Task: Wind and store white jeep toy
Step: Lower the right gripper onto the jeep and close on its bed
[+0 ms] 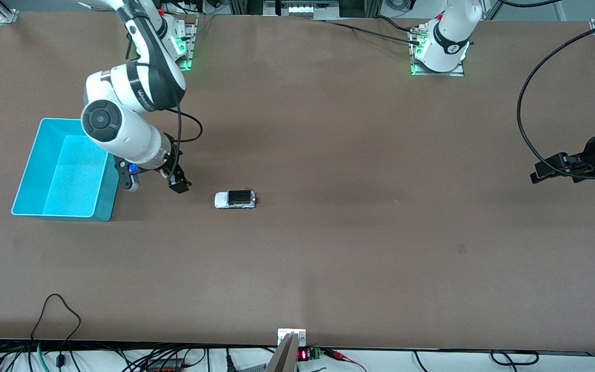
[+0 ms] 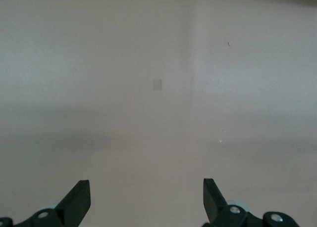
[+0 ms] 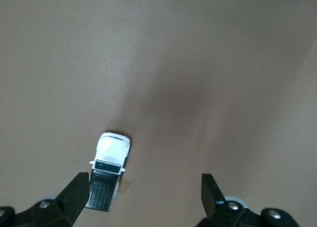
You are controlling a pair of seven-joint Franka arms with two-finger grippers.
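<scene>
Next, my right gripper will go to the white jeep toy and close across its black rear section point(image 1: 236, 197) point(image 3: 104, 181), just behind the windshield.
The white jeep toy point(image 1: 235, 199), with its black rear section, stands on its wheels on the brown table, a short way from the teal bin point(image 1: 44, 155). My right gripper point(image 1: 178, 184) hangs over the table near the jeep. It is open and holds nothing. In the right wrist view the jeep point(image 3: 110, 170) lies just beside one finger of the right gripper point(image 3: 143, 188), between the two. My left gripper point(image 1: 539, 173) waits open over the left arm's end of the table. The left wrist view shows the left gripper point(image 2: 146, 193) above bare table only.
The teal bin has nothing in it and sits at the right arm's end of the table. A black cable point(image 1: 527, 93) loops above the table near the left arm. A small mount point(image 1: 291, 338) and wires line the table edge nearest the front camera.
</scene>
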